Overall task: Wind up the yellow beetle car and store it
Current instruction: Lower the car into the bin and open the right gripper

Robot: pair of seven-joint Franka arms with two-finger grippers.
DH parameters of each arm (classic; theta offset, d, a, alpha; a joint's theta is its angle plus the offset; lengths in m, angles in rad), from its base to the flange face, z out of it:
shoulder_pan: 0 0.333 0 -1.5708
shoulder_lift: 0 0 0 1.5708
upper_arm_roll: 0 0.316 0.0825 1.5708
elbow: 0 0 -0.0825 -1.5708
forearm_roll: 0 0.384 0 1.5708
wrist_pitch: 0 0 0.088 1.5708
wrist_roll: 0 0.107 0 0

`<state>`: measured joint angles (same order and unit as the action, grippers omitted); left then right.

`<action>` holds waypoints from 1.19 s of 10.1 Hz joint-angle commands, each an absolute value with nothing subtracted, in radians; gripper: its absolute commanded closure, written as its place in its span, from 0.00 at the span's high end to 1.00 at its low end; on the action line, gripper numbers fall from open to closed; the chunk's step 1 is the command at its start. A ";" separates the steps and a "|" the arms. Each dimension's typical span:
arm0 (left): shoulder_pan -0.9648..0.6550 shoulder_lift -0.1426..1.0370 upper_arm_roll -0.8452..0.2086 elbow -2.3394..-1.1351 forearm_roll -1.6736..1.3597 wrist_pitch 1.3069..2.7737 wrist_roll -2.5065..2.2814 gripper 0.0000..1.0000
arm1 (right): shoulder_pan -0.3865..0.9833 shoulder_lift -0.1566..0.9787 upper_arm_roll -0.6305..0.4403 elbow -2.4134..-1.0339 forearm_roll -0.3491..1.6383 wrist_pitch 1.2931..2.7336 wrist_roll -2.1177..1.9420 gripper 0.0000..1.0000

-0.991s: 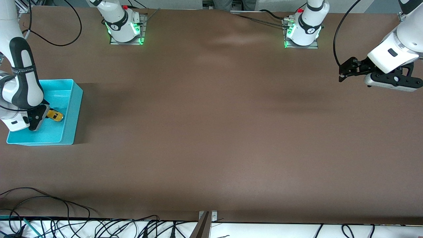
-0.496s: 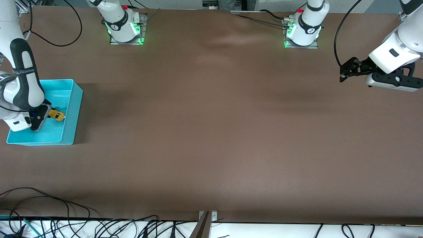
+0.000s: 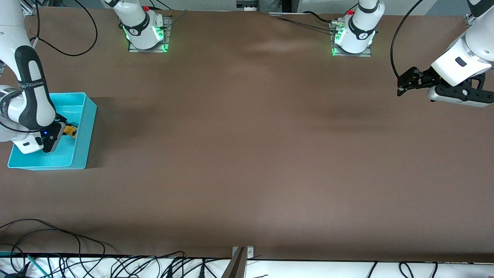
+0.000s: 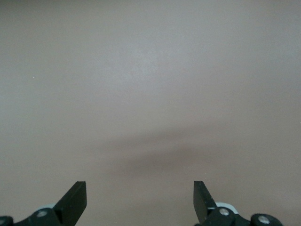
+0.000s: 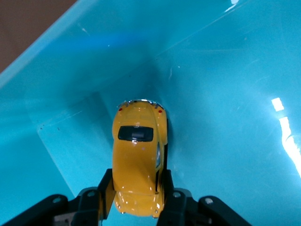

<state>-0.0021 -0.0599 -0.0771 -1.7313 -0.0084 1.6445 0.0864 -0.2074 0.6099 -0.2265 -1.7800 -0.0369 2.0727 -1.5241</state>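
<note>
The yellow beetle car will go from my right gripper onto the bin's bottom beside the bin's side (image 3: 66, 136) (image 5: 162, 162) facing bare tabletop.
The yellow beetle car (image 3: 71, 131) is inside the turquoise bin (image 3: 82, 155) at the right arm's end of the table. My right gripper (image 3: 66, 129) reaches down into the bin and is shut on the car. In the right wrist view the two black fingers (image 5: 104, 190) press on both sides of the car (image 5: 138, 150), and its free end lies close to the bin's wall (image 5: 94, 70). My left gripper (image 3: 403, 82) is open and empty, held above bare table at the left arm's end. In the left wrist view its gripper (image 4: 140, 194) has only table under it.
The two arm bases (image 3: 144, 29) (image 3: 353, 34) stand along the table edge farthest from the front camera. Cables (image 3: 58, 243) lie along the nearest edge. The brown tabletop (image 3: 247, 146) between the bin and the left gripper is bare.
My right gripper has moved the car a little toward the bin wall on the left arm's side and away from the front camera. The left arm has hardly moved.
</note>
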 commanded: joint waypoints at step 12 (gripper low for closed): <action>0.006 -0.064 -0.075 -1.733 -0.023 1.644 0.104 1.00 | -0.210 0.660 -0.227 -1.740 -0.047 2.178 -1.640 0.00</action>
